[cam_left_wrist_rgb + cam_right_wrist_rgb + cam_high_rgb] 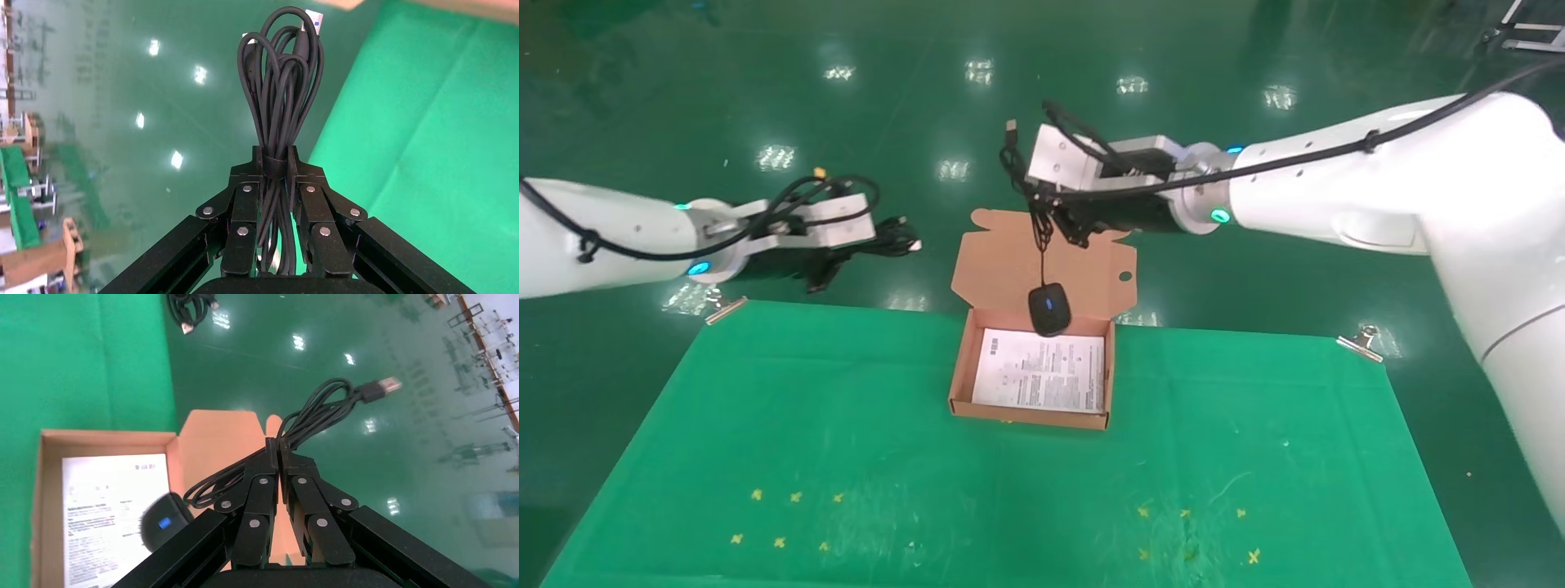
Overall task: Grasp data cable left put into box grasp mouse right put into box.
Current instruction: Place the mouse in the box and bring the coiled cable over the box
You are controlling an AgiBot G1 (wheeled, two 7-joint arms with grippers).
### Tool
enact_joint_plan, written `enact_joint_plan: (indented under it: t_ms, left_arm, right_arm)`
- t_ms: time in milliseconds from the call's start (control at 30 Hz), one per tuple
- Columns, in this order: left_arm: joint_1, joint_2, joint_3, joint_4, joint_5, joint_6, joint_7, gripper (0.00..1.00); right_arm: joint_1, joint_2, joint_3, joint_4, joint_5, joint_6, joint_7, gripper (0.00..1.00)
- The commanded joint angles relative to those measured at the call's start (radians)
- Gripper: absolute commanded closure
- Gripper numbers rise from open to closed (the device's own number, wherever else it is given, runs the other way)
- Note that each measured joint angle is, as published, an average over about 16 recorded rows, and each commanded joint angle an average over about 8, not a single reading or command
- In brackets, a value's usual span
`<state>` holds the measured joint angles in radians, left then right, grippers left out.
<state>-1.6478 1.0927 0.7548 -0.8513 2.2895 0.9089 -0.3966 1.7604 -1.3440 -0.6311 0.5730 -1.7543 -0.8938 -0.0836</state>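
My right gripper is going to release the mouse in the box's front corner on my left gripper's side (1012,392) (81,507).
My left gripper (858,249) hovers off the table's far left corner, shut on the data cable (896,237), a black bundle of loops pinched at its band (274,164). My right gripper (1050,216) is above the box's raised flap lid (1009,261), shut on the mouse's thin cord (278,447). Loops of that cord and its USB plug (382,387) stick out past the fingertips. The black mouse (1049,309) with a blue dot dangles on the cord over the back edge of the open salmon-orange box (960,371). The mouse (160,522) hangs over the white sheet.
A green cloth (805,425) covers the table, held by metal clips at the far corners (723,309) (1361,340). Small yellow marks (789,518) dot the cloth near the front. Shiny green floor lies beyond the table's far edge.
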Motion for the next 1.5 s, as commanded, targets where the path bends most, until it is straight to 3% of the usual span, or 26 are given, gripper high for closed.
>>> enact_joint_plan:
  t_ms: [33, 333, 567, 867, 1233, 1300, 1500]
  left_arm:
    - [0.003, -0.012, 0.003, -0.006, 0.015, 0.005, -0.011, 1.0]
    - [0.015, -0.036, 0.012, -0.056, 0.104, 0.046, -0.123, 1.0]
    - [0.026, -0.043, 0.013, -0.093, 0.125, 0.059, -0.156, 1.0]
    - [0.031, -0.047, 0.014, -0.111, 0.134, 0.066, -0.171, 1.0]
    - [0.033, -0.048, 0.014, -0.117, 0.136, 0.068, -0.175, 1.0]
    - [0.033, -0.048, 0.014, -0.117, 0.137, 0.068, -0.176, 1.0]
    - [0.033, -0.048, 0.014, -0.118, 0.137, 0.068, -0.176, 1.0]
  right_arm:
    - [-0.01, 0.001, -0.009, 0.007, 0.001, -0.001, 0.007, 1.0]
    - [-0.064, -0.006, -0.051, 0.024, 0.035, 0.019, 0.071, 1.0]
    - [-0.112, -0.005, -0.087, -0.046, 0.054, 0.051, 0.107, 1.0]
    - [-0.146, -0.019, -0.155, -0.146, 0.078, 0.074, 0.041, 1.0]
    - [-0.17, -0.026, -0.283, -0.091, 0.151, 0.157, -0.087, 1.0]
    - [-0.171, -0.026, -0.311, -0.084, 0.163, 0.171, -0.103, 0.92]
    - [-0.169, -0.027, -0.382, -0.081, 0.179, 0.178, -0.124, 0.17]
